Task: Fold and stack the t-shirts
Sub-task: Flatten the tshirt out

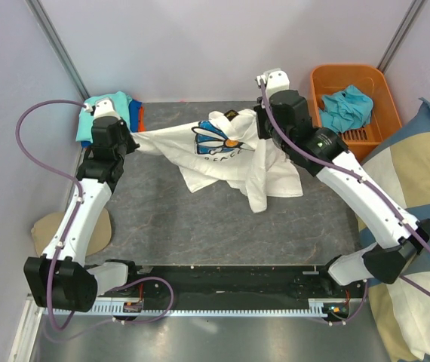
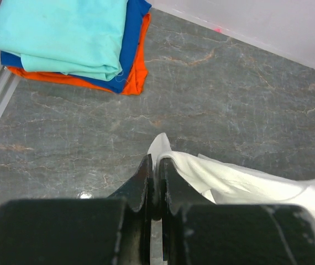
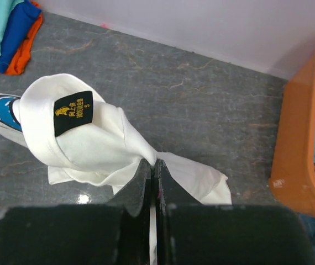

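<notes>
Next, I let go of the white t-shirt's edge with my left gripper near the back wall, around the spot of the black label (image 1: 238,116).
A white t-shirt (image 1: 222,154) with a blue-orange flower print lies crumpled and stretched across the back of the table. My left gripper (image 2: 156,165) is shut on its left edge (image 2: 224,182), near the back left. My right gripper (image 3: 154,168) is shut on a fold of the same white t-shirt (image 3: 91,149), beside its collar with the black label (image 3: 73,112). A folded stack of t-shirts, teal on blue on orange (image 2: 69,41), sits at the back left corner (image 1: 113,105). Another teal t-shirt (image 1: 345,107) lies bunched in the orange basket (image 1: 336,75).
The orange basket (image 3: 298,160) stands at the back right, close to my right arm. A blue-and-cream checked cushion (image 1: 419,196) fills the right side. A tan cap (image 1: 41,226) lies under the left arm. White walls close the back.
</notes>
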Available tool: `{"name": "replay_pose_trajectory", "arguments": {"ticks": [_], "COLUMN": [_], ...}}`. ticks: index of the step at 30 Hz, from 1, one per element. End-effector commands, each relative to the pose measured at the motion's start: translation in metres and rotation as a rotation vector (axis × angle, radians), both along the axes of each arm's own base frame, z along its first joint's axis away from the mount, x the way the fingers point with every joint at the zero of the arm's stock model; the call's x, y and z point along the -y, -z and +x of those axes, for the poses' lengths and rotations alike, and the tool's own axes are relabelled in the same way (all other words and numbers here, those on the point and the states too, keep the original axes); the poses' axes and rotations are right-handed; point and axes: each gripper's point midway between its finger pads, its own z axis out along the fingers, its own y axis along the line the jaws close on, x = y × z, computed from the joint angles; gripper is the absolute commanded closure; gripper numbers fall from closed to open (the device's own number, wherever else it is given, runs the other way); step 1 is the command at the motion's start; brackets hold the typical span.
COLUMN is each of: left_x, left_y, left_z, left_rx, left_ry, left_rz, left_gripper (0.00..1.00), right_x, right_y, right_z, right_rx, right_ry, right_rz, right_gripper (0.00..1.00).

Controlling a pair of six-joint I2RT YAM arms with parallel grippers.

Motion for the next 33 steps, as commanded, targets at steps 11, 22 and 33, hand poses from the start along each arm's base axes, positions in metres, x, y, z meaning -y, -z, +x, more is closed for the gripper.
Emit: {"name": "replay_pose_trajectory", "arguments": {"ticks": [11,22,33], "left_x": [-0.035,-0.026,0.024], "left_y": [-0.127,-0.255,-0.202], "left_z": [-0.031,-0.088,0.037], "left_rx": [0.223,0.438,0.340], "left_ry": [-0.092,-0.022,0.177], "left_rz": [0.143,0.127,0.015], "left_gripper": [0.98,0.98,0.98], "right_x": [-0.025,-0.120,-0.039], "right_y": [-0.034,-0.100,-0.048], "right_z": [-0.068,-0.144,-0.112], "right_rx": [-0.073,-0.065,-0.048], "right_ry": [-0.311,-0.661,-0.198], "right_rz": [0.147,0.284,0.182], "right_gripper": [1.00,1.00,1.00]}}
